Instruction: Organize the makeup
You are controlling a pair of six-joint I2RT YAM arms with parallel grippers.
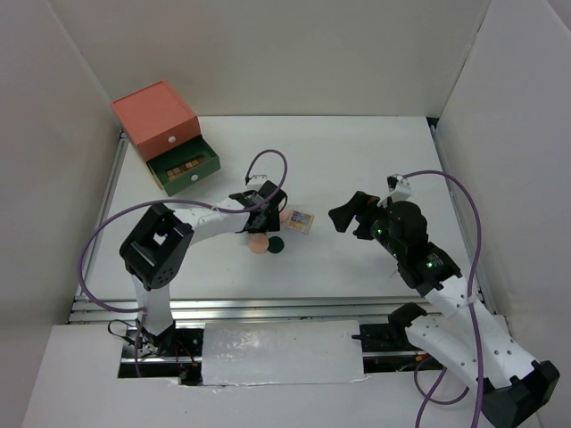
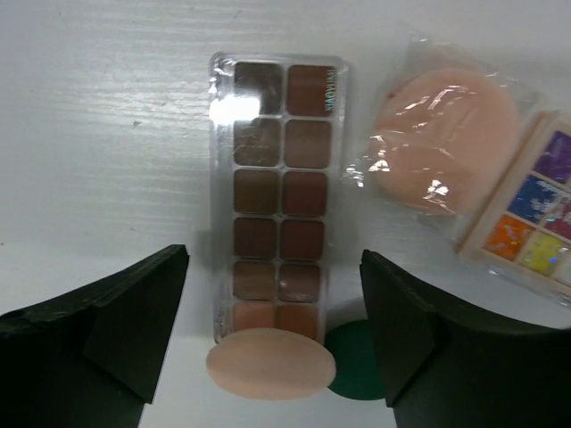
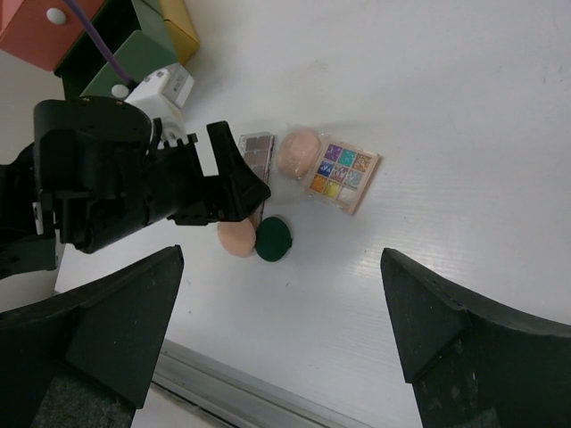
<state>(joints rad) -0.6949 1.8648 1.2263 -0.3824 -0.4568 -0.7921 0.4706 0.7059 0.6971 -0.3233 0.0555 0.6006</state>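
Observation:
My right gripper is going to close across the middle of the square multicolour palette (image 1: 301,222) (image 3: 343,175), reaching from its side that faces the wrapped pink disc over to the opposite side.
A brown eyeshadow palette (image 2: 278,196) lies on the white table under my left gripper (image 2: 272,343), which is open, its jaws straddling the palette's near end without touching it. A peach disc (image 2: 270,366) overlaps that end, with a dark-green disc (image 2: 357,374) beside it. A wrapped pink disc (image 2: 446,143) and a square multicolour palette (image 2: 535,214) lie to the right. In the top view my left gripper (image 1: 264,214) hides the brown palette. My right gripper (image 3: 281,312) is open and empty, held above the table to the right of the group (image 1: 342,217). No green tubes show.
The drawer chest (image 1: 153,116) stands at the back left. Its green drawer (image 1: 185,166) is pulled open and holds something brown. White walls enclose the table (image 1: 357,160). A metal rail (image 1: 268,308) runs along the near edge.

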